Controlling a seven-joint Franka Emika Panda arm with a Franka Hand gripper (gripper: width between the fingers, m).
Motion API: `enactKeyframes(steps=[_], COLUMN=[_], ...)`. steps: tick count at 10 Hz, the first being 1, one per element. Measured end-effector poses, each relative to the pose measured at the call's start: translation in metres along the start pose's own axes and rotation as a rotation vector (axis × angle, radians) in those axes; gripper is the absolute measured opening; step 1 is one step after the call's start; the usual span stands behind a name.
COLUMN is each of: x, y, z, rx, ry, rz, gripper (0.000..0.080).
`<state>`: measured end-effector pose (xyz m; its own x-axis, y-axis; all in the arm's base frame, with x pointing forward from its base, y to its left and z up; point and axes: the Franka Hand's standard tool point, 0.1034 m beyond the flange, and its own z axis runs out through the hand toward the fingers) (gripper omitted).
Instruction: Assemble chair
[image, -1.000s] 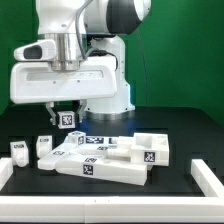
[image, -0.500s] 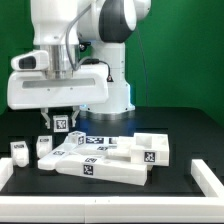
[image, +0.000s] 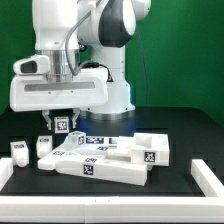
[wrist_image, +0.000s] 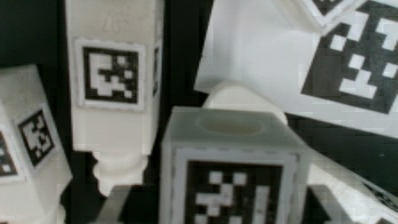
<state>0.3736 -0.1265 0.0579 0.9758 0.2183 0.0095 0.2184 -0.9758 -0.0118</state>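
Note:
I should release the white chair piece on the table (image: 22, 139) behind the small piece that is farthest from the heap.
My gripper (image: 61, 127) hangs above the left part of the black table, shut on a small white chair piece (image: 62, 123) whose tag faces the camera. In the wrist view that held piece (wrist_image: 228, 165) fills the lower middle, its tag partly cut off. Below it lie a long white tagged leg (wrist_image: 112, 80) and a broad tagged slab (wrist_image: 338, 60). The other chair parts lie in a heap (image: 112, 156) in the middle of the table, just to the exterior view's right of the gripper. The fingers themselves barely show in the wrist view.
Two small white tagged pieces (image: 20, 152) (image: 44, 148) stand on the exterior view's left of the heap. A raised white border (image: 208, 176) edges the black table (image: 185, 130). The arm's big white base (image: 100, 95) stands behind the gripper.
The gripper with its piece has shifted a little toward the exterior view's left and slightly lower, then nearly stopped. The parts on the table have not moved.

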Motion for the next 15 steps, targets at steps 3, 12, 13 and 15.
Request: enactKeyframes(steps=[3,12,13,15], x=[-0.035,-0.045,-0.047,-0.039], y=[0.052,0.089,0.089,0.099], z=[0.008,0.034,0.036,0.031], rx=[-0.013,-0.01,-0.008,-0.012], ry=[-0.025,-0.061,-0.066,-0.058], rz=[-0.031,-0.059,-0.058,-0.059], gripper=[0.0284,0.0284,0.0284,0.0284])
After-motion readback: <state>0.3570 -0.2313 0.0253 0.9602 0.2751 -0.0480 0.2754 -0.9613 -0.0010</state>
